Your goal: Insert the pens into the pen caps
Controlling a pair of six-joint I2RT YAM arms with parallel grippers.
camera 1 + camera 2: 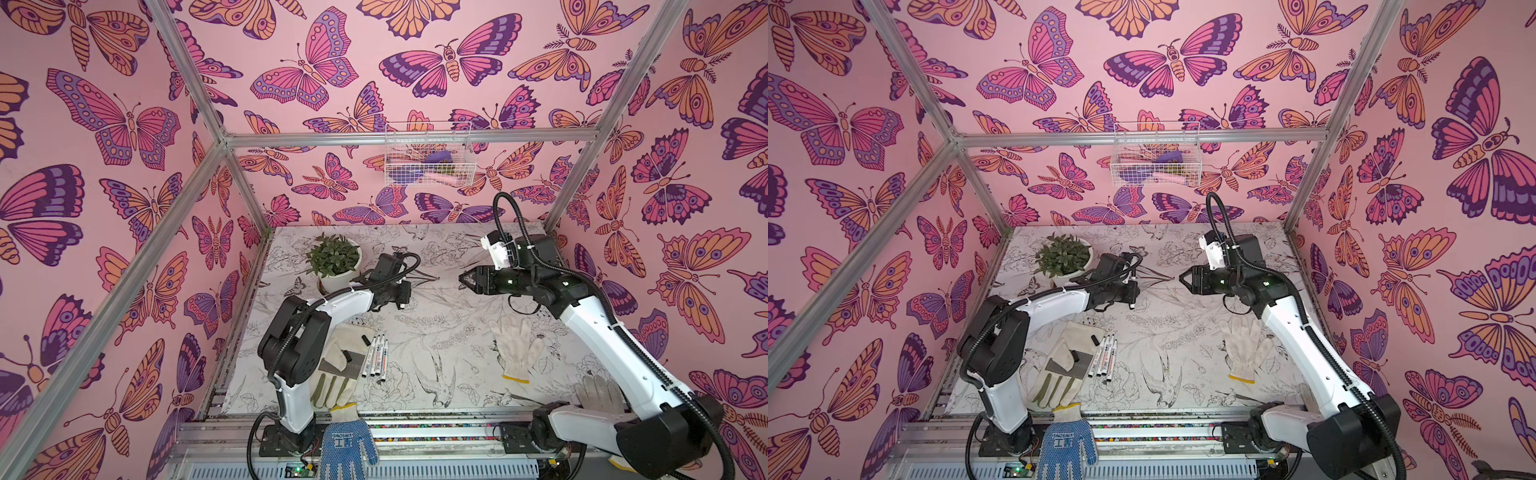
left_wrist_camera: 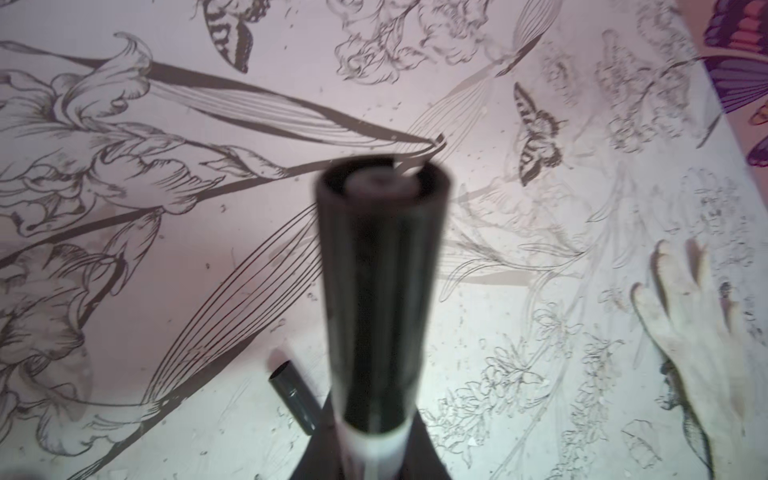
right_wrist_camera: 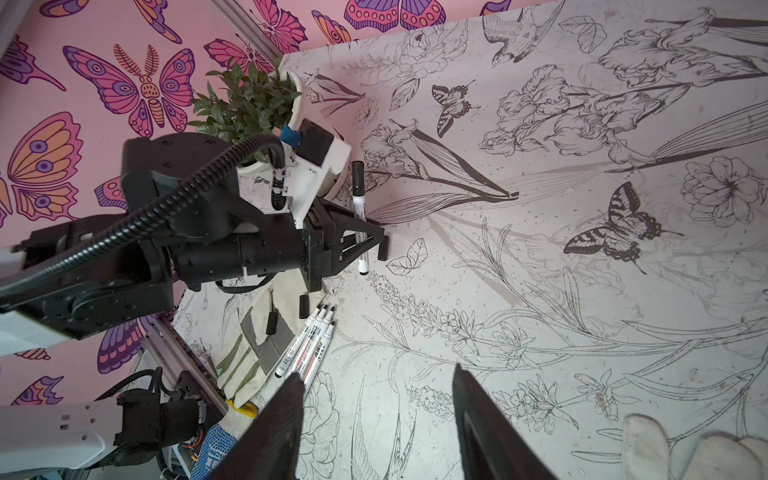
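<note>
My left gripper will set the white pen free on the table [image 1: 381, 292] [image 2: 140, 392], in the space between the potted plant and the loose pen cap.
My left gripper [image 1: 402, 295] is shut on a white pen [image 3: 360, 216], which it holds above the table's middle. A black pen cap [image 2: 380, 291] sits over that pen's end, and in the left wrist view it hides the tip. A loose pen cap [image 2: 293, 397] lies on the table just below that gripper. More uncapped pens [image 1: 376, 357] lie side by side beside the leather glove. One cap [image 1: 365, 338] and another cap [image 1: 347, 356] rest on that glove. My right gripper [image 1: 462, 278] hovers open and empty, facing the left gripper across a gap.
A potted plant [image 1: 334, 262] stands just behind the left gripper. A leather glove [image 1: 336, 370] lies front left, and a blue dotted glove [image 1: 347, 444] lies over the front rail. A white glove [image 1: 515, 345] lies under the right arm. A wire basket [image 1: 428, 153] hangs on the back wall.
</note>
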